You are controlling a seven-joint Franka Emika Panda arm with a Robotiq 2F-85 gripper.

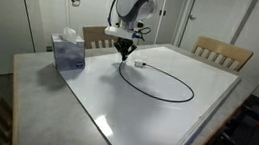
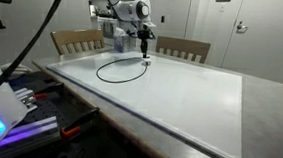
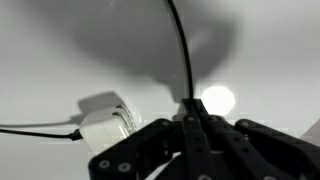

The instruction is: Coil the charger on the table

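Observation:
My gripper is to let go of the cable next, which runs up from between the fingertips now. It will put it on the table (image 1: 169,67) past the white adapter block, farther from the blue tissue box.
The charger is a thin black cable (image 1: 167,92) lying in a loop on the glossy white table (image 1: 153,121), also in an exterior view (image 2: 122,76). Its white adapter block (image 3: 108,122) lies beside the jaws in the wrist view, with a dark plug at its left. My gripper (image 1: 124,52) hangs over the loop's near-box end, seen too in an exterior view (image 2: 146,51). In the wrist view the jaws (image 3: 190,118) are shut on the cable (image 3: 183,50), which runs up from between the fingertips.
A blue tissue box (image 1: 69,51) stands on the table near the gripper, also in an exterior view (image 2: 124,42). Wooden chairs (image 1: 223,53) line the far edge. Equipment and cables sit off the table (image 2: 19,106).

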